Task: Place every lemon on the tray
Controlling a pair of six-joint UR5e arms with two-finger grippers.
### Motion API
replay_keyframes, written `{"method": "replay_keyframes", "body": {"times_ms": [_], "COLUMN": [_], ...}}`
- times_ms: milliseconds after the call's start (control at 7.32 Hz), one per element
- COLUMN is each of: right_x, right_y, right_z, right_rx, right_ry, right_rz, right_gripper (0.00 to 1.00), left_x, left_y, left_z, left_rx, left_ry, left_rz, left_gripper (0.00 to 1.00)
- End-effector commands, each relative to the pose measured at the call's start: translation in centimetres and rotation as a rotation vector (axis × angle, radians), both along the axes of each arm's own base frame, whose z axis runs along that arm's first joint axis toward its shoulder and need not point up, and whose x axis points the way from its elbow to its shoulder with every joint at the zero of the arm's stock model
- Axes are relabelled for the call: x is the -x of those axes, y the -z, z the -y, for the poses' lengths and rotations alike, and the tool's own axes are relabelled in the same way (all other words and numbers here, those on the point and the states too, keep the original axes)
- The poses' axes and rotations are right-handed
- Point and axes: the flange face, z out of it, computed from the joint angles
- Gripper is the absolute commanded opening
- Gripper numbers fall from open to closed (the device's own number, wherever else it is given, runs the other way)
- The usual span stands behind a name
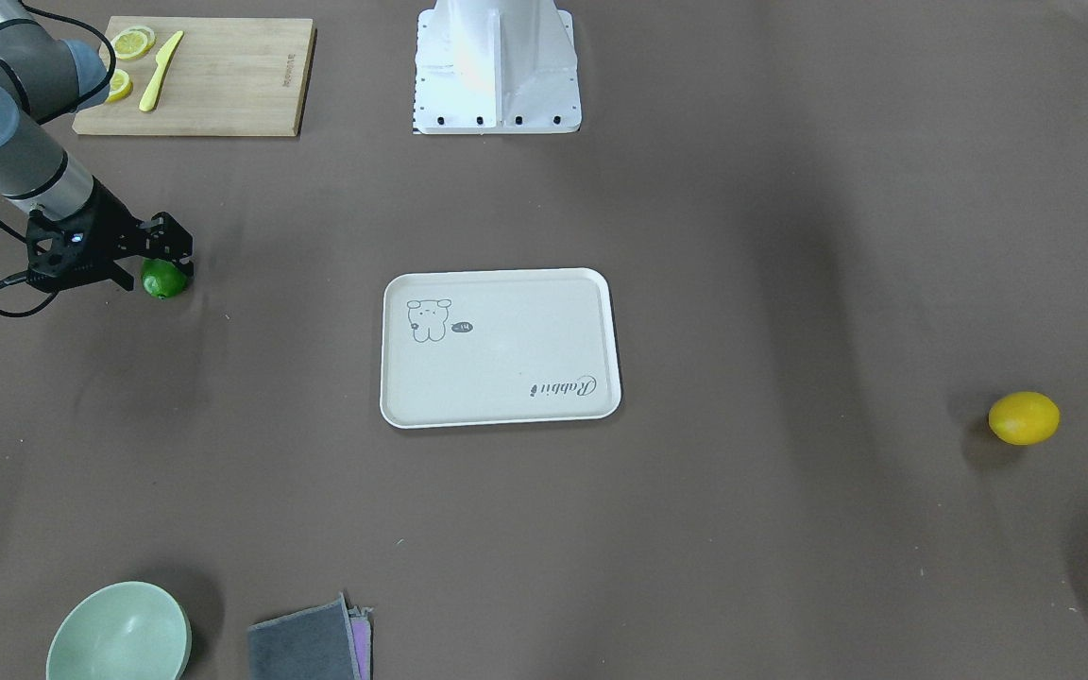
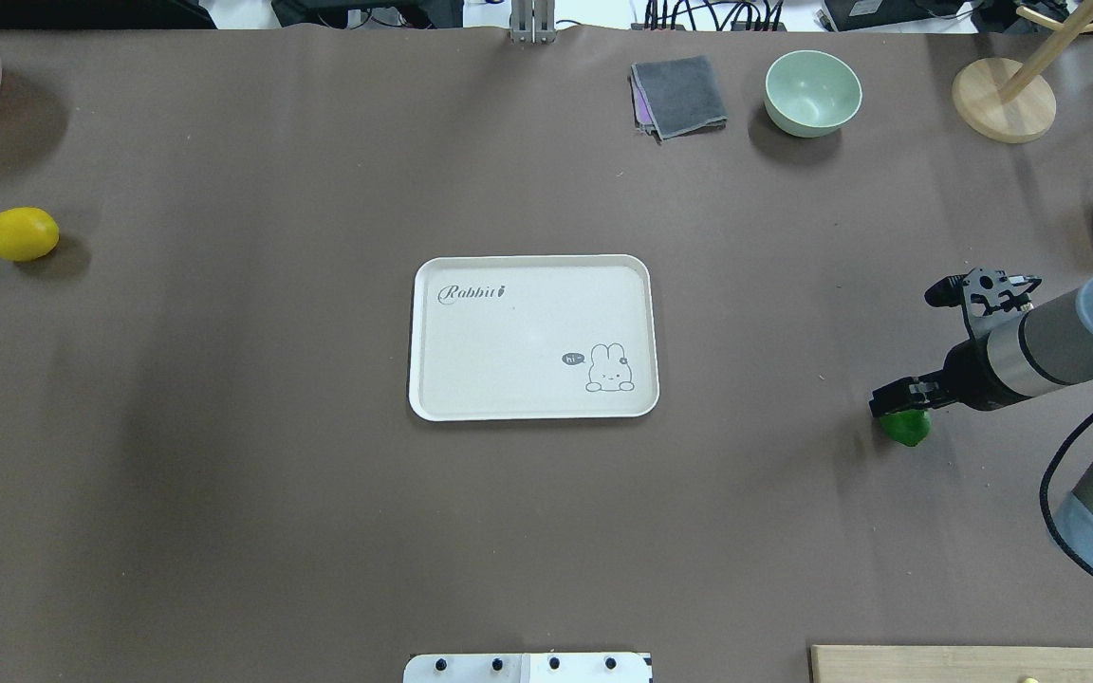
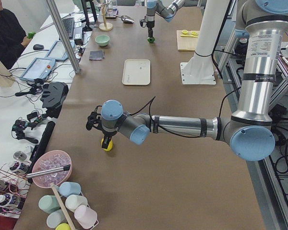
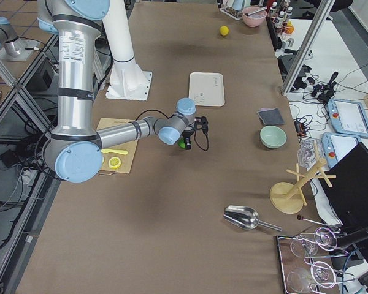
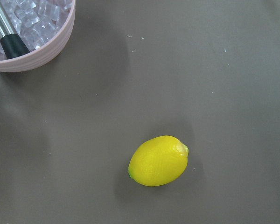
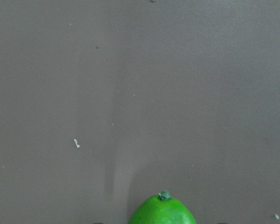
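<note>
The robot's left gripper will next move down to the yellow lemon's middle (image 1: pixel 1024 418) (image 5: pixel 158 161) and close there, with its fingers on opposite sides of the lemon.
The cream-white tray (image 1: pixel 506 364) lies bare at the table's middle, also in the overhead view (image 2: pixel 509 341). The green lemon (image 1: pixel 164 280) sits on the table far to the robot's right (image 2: pixel 905 428). My right gripper (image 1: pixel 162 257) is low over it, its fingers straddling it apart from its sides; the right wrist view shows the lemon's top (image 6: pixel 162 212). The yellow lemon (image 1: pixel 1024 418) lies on the table far to the left (image 2: pixel 22 233). My left gripper (image 3: pixel 102 135) hovers above it; the left wrist view shows the lemon (image 5: pixel 158 161) but no fingers.
A wooden cutting board (image 1: pixel 223 85) with lemon slices (image 1: pixel 133 42) and a yellow knife (image 1: pixel 161 71) lies near the right arm. A green bowl (image 2: pixel 812 92), a grey cloth (image 2: pixel 679 95), a pink ice bowl (image 5: pixel 28 32) and a wooden stand (image 2: pixel 1002 100) line the far edge.
</note>
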Motion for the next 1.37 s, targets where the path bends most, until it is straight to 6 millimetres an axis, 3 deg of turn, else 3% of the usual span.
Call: {"method": "replay_keyframes", "body": {"times_ms": [0, 273, 547, 683, 820, 957, 1230], "right_x": [0.1, -0.6, -1.5, -0.9, -0.7, -0.3, 1.7], "right_y": [1.1, 3.4, 6.5, 8.2, 9.2, 10.4, 14.3], "right_z": [0.0, 0.1, 1.8, 2.5, 3.0, 3.3, 4.0], "right_rx": [-0.01, -0.029, -0.008, 0.005, -0.004, 0.007, 0.061], "right_ry": [0.007, -0.001, -0.026, -0.05, -0.056, -0.07, -0.111], "right_rz": [0.022, 0.055, 0.124, 0.149, 0.164, 0.182, 0.241], "right_gripper": [0.0, 0.0, 0.0, 0.0, 0.0, 0.0, 0.0], "left_x": [-3.0, -6.1, -10.2, -10.5, -10.9, -10.6, -10.3], "left_y": [-1.4, -2.6, -1.3, -1.2, 0.3, 0.1, -2.3], "left_z": [0.7, 2.0, 2.6, 2.9, 4.5, 5.2, 5.4], "left_rx": [-0.03, -0.057, -0.082, -0.093, -0.145, -0.257, -0.462], "left_ry": [-0.046, -0.093, -0.15, -0.142, -0.151, -0.189, -0.362], "left_rz": [-0.005, -0.009, -0.004, 0.016, 0.031, 0.118, 0.243], "left_gripper": [0.98, 0.98, 0.98, 0.98, 0.97, 0.97, 0.97]}}
